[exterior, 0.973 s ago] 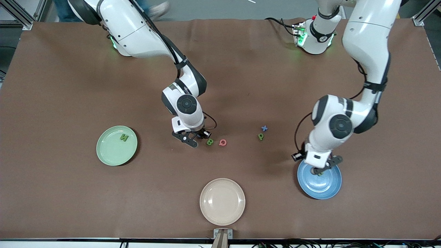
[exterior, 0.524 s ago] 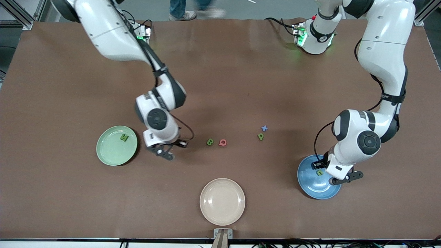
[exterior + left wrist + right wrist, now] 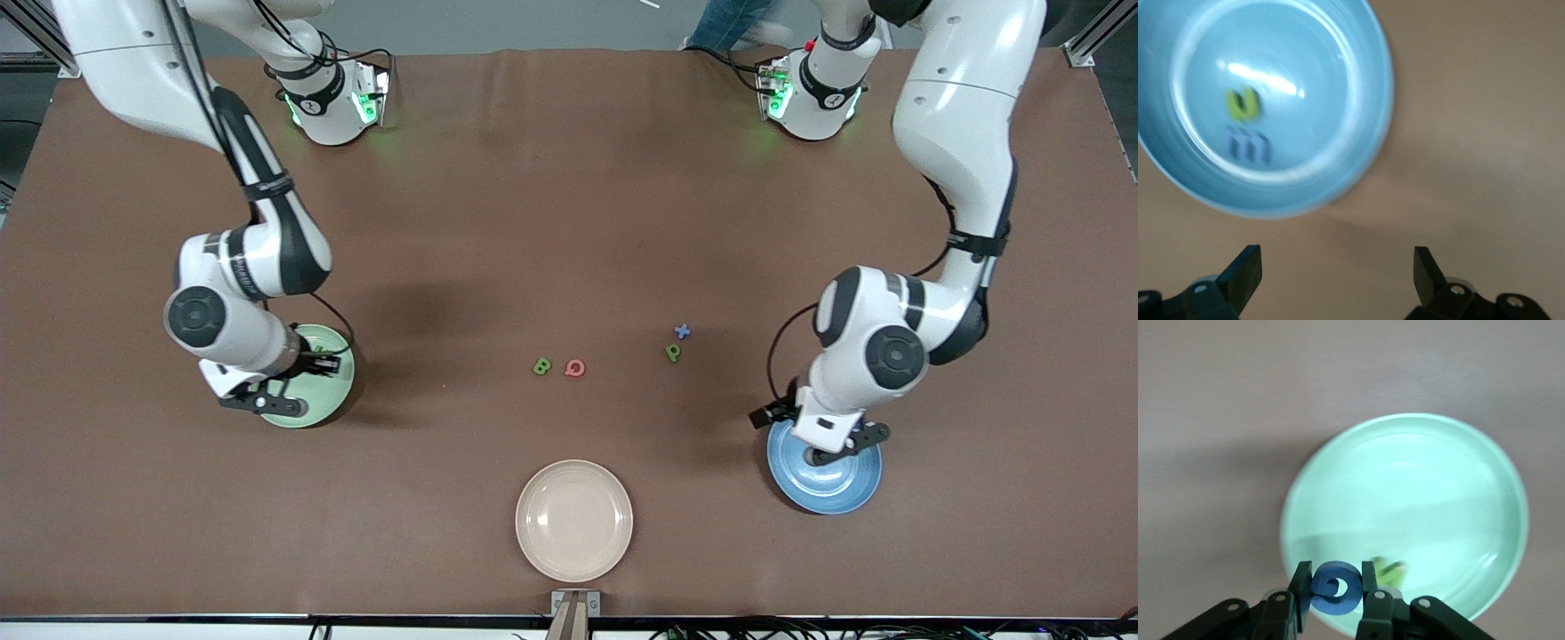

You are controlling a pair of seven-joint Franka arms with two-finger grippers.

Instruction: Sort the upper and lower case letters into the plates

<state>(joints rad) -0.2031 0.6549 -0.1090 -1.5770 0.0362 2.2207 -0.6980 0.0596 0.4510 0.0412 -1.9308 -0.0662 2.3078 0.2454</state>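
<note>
My left gripper is to go next to the green p (image 3: 673, 352) beside the blue x and close there, as this lower case letter is still loose.
My right gripper (image 3: 267, 400) hangs over the pale green plate (image 3: 331, 391), shut on a dark blue curled letter (image 3: 1331, 597). A green letter (image 3: 1393, 569) lies in that plate (image 3: 1418, 487), partly hidden by a finger. My left gripper (image 3: 836, 449) hovers at the edge of the blue plate (image 3: 827, 493) and stands open with nothing between its fingers (image 3: 1245, 270). In this plate (image 3: 1365, 133) lie a green u (image 3: 1243, 105) and a dark blue m (image 3: 1248, 147). Loose on the table are a green B (image 3: 541, 366), a red Q (image 3: 575, 367), a blue x (image 3: 682, 331) and a green p (image 3: 673, 352).
A cream-beige plate (image 3: 573, 520) with nothing in it sits near the table's front edge, nearer the front camera than the B and Q. Both arm bases stand along the back edge of the brown table mat (image 3: 569, 178).
The right arm swung from beside the B over to the green plate, carrying the blue letter. The left gripper opened wide and let go of the dark blue m, which now lies in the blue plate.
</note>
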